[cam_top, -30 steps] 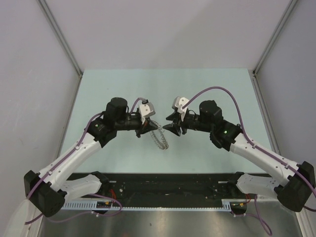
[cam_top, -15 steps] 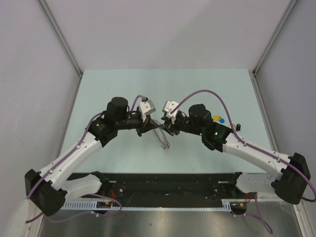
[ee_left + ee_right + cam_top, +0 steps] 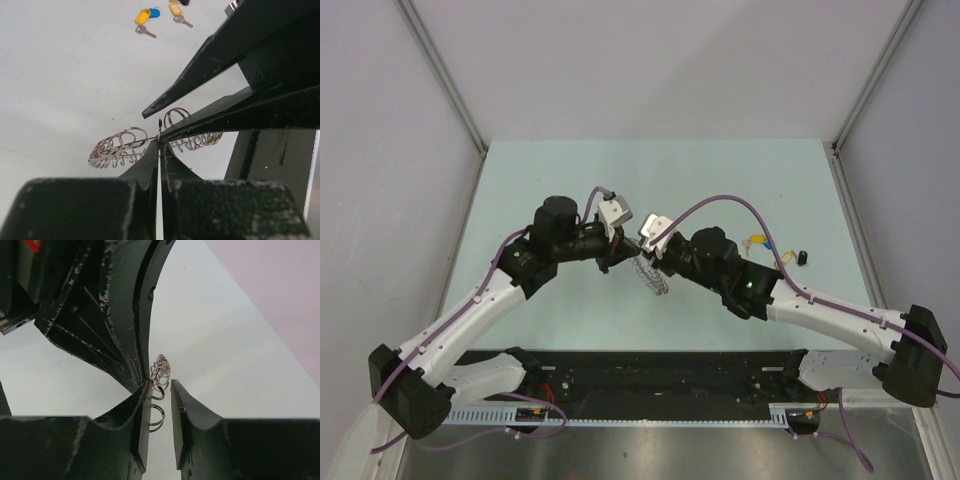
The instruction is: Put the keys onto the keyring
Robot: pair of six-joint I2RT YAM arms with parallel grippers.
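I can see my left gripper pinching the keyring's thin loop between my right gripper's open fingers, so I will close my right gripper on the loop [image 3: 158,389] before my left gripper backs off.
The keyring [image 3: 651,276], a silvery coil of wire loops, hangs well above the table between both arms. My left gripper [image 3: 623,256] is shut on a thin wire of the keyring [image 3: 118,146], its tips [image 3: 159,142] pinched together. My right gripper [image 3: 647,256] meets it from the right. In the right wrist view the right gripper [image 3: 161,390] stands open with a narrow gap, and loops of the keyring [image 3: 161,371] sit between its fingers, close against the left one. The keys [image 3: 758,241] lie on the table to the right, yellow and blue heads [image 3: 143,17] showing.
A small black item [image 3: 803,257] lies right of the keys. The left gripper's fingers [image 3: 120,335] crowd the right wrist view, and the right gripper's fingers [image 3: 200,75] cross the left wrist view. Grey walls enclose the pale green table [image 3: 550,170].
My right arm has swung left up to the left gripper and the keyring, uncovering the keys behind it. Its jaws have narrowed around the ring's loops. The left gripper stays put.
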